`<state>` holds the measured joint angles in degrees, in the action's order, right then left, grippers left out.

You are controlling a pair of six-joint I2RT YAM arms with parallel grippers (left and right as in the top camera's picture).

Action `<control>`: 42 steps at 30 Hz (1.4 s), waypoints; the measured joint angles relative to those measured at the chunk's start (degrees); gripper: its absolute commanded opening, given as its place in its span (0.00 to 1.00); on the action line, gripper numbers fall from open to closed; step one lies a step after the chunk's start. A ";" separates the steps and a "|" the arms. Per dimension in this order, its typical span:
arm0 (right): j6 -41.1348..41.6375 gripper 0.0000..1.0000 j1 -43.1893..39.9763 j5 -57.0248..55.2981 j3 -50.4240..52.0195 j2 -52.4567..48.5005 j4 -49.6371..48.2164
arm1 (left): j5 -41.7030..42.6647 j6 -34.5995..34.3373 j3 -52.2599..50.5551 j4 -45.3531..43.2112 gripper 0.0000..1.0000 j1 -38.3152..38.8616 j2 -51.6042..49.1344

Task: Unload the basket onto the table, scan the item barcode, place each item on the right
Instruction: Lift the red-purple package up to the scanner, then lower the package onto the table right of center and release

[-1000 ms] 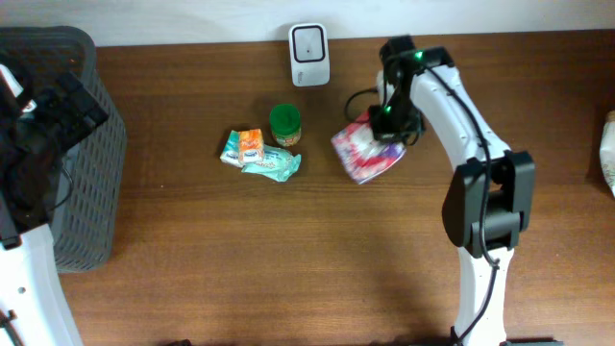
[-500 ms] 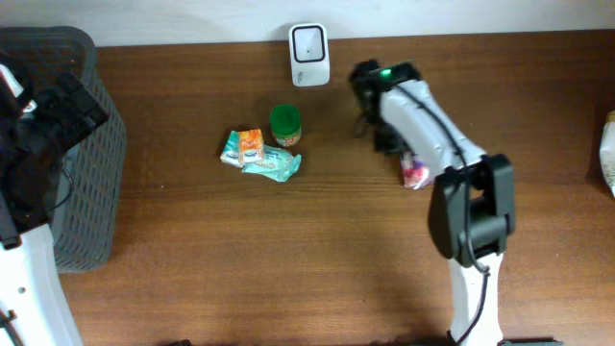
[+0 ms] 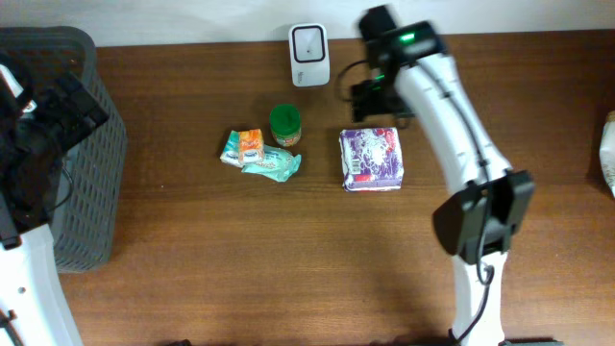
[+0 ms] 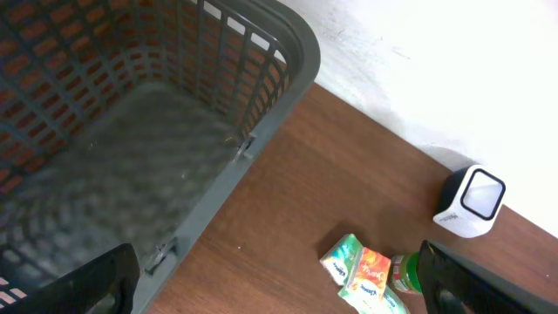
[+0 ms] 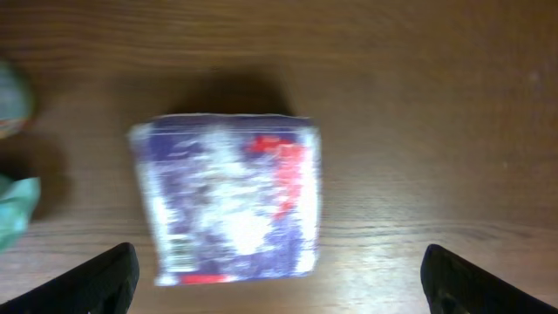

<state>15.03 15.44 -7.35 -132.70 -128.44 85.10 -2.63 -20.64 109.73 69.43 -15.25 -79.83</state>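
Note:
My right gripper should grab the packet's side edge [image 3: 399, 158] [image 5: 312, 199] farthest from the green-lidded jar, because that keeps the barcode clear for the scanner.
The item, a purple and white packet [image 3: 372, 159], lies flat on the wooden table, right of the green-lidded jar [image 3: 284, 125]. My right gripper [image 3: 377, 91] hovers just behind it, open, holding nothing. In the right wrist view the packet [image 5: 228, 201] is blurred and lies ahead of the wide-apart fingertips [image 5: 109, 277]; a barcode strip shows near its lower left edge. The white scanner [image 3: 309, 53] stands at the table's back edge, left of that gripper. My left gripper [image 3: 72, 101] is open over the grey basket [image 3: 91, 163], far from the packet.
Two tissue packs [image 3: 252, 146] and a teal pack [image 3: 272, 163] lie beside the jar. The left wrist view shows the basket [image 4: 131, 105], the scanner [image 4: 471, 201] and the tissue packs [image 4: 362, 266]. A white object [image 3: 607, 144] sits at the right edge.
My right gripper has opened and let go of the purple packet, which now lies flat on the table. The right arm has risen. The left arm has not moved.

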 measured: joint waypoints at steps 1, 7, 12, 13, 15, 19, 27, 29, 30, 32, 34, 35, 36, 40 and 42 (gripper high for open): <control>-2.78 0.99 -4.28 3.32 1.75 -0.02 -0.26 | 0.00 0.00 -0.02 -0.02 0.99 0.00 0.00; -18.62 0.95 -16.44 27.87 16.81 -0.15 -10.12 | -0.02 0.00 -0.02 -0.04 0.99 0.00 0.00; -23.76 0.81 -21.09 46.03 31.80 -0.20 -24.83 | 0.00 0.00 0.00 0.00 0.99 0.00 0.00; -24.06 0.71 -21.24 48.50 34.49 -0.20 -27.26 | 0.00 0.00 -0.02 0.00 0.99 0.00 0.00; -24.44 0.31 -21.03 53.86 40.61 -0.20 -30.56 | 0.00 0.00 0.00 -0.02 0.99 0.00 0.00; -24.72 0.04 -20.50 59.32 43.17 -0.09 -33.35 | 0.00 0.00 0.00 0.00 0.99 0.00 0.00; -24.17 0.04 -18.43 72.78 29.92 0.79 -33.35 | -0.02 0.00 -0.02 -0.02 0.99 0.00 0.00; -22.62 0.04 -16.33 71.58 24.61 1.97 -33.33 | 0.00 0.00 0.00 0.00 0.99 0.00 0.00; -21.07 0.04 -14.91 69.09 21.22 2.62 -33.29 | -0.02 0.02 -0.02 -0.04 0.99 0.00 0.00; -17.62 0.04 -12.20 62.45 15.82 3.76 -33.33 | 0.00 0.00 -0.02 -0.02 0.99 0.00 0.00; -13.84 0.04 -8.83 53.46 10.78 5.11 -33.48 | 0.00 0.00 -0.02 0.00 0.99 0.00 0.00; -12.98 0.04 -7.65 50.47 9.64 5.38 -34.10 | -0.02 0.00 -0.02 -0.02 0.99 0.00 0.00; -11.74 0.04 -6.14 46.86 8.41 5.62 -35.89 | -0.02 0.00 -0.02 0.00 0.99 0.00 0.00; -9.40 0.04 -4.02 41.72 8.00 5.68 -37.24 | -0.02 0.00 -0.02 0.00 0.99 0.00 0.00; -8.98 0.04 -4.04 40.68 8.00 5.68 -37.31 | 0.00 0.00 -0.02 0.00 0.99 0.00 0.00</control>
<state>6.04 11.40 33.32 -124.70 -122.76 47.79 -2.63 -20.64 109.71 69.43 -15.25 -79.83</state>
